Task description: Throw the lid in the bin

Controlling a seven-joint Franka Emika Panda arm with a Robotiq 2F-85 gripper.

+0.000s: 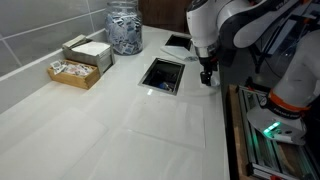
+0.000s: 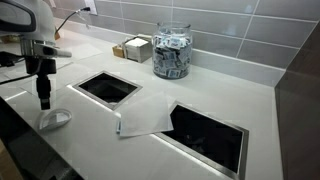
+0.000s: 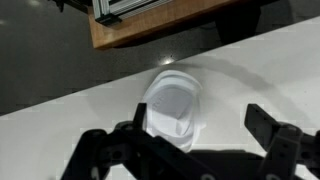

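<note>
I can see the flat lid ahead of my gripper's open fingers, so next I move over it, go lower and pinch its rim (image 3: 197, 110) before lifting it toward the bin.
The lid (image 3: 172, 105) is a clear, whitish plastic disc lying flat on the white counter near its edge. It also shows in an exterior view (image 2: 55, 118). My gripper (image 3: 200, 125) is open and hovers just above it. In the wrist view the lid lies by the left finger, partly between the two fingers. In both exterior views the gripper (image 2: 44, 100) (image 1: 207, 75) points straight down, its tips apart from the lid. The bin is a rectangular opening in the counter (image 2: 108, 88) (image 1: 160, 75), a short way from the gripper.
A second counter opening (image 2: 205, 135) lies further along, with a white sheet (image 2: 145, 118) between the two. A glass jar of packets (image 2: 172, 52) and small boxes (image 1: 85, 55) stand by the tiled wall. The counter edge (image 3: 150, 50) is close to the lid.
</note>
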